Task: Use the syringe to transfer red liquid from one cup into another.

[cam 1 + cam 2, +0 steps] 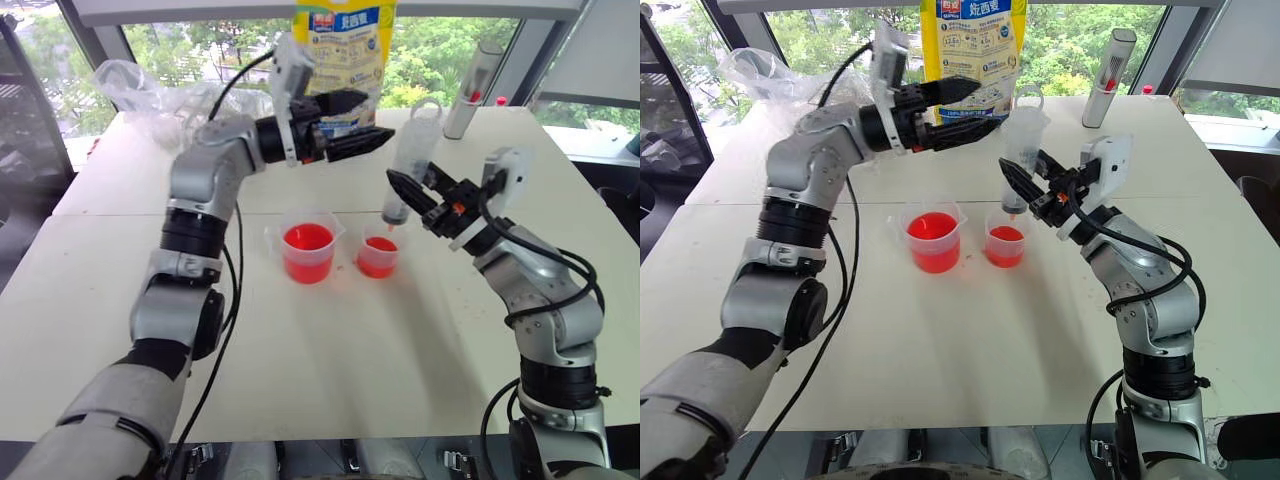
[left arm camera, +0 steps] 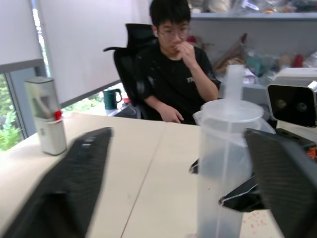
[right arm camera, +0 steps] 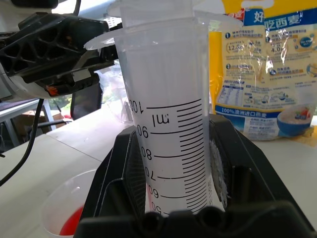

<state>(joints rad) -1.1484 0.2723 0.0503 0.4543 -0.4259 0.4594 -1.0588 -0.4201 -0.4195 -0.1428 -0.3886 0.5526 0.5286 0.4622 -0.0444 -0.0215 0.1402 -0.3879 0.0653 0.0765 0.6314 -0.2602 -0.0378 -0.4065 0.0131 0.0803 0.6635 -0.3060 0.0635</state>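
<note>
I need to release the syringe on the table (image 1: pixel 458 254) with my right gripper, beside the smaller cup, away from the wider beaker.
My right gripper (image 1: pixel 413 197) is shut on the barrel of the clear syringe (image 1: pixel 408 165), which stands nearly upright. Its orange-red tip hangs just above the smaller clear cup (image 1: pixel 378 256), which holds some red liquid (image 1: pixel 377 245). To the left of it stands the wider beaker (image 1: pixel 308 252) with more red liquid (image 1: pixel 307 238). My left gripper (image 1: pixel 378 118) is open and points right, just left of the syringe's top. In the left wrist view the syringe's top (image 2: pixel 225 158) rises between the spread fingers (image 2: pixel 74 183). The graduated barrel (image 3: pixel 173 124) stands between my right fingers.
A yellow food bag (image 1: pixel 345 45) stands at the table's back, a tall white plastic container (image 1: pixel 470 90) to its right and crumpled clear plastic (image 1: pixel 150 90) at the back left. A person (image 2: pixel 173 79) sits across the table. Small red drops lie around the cups.
</note>
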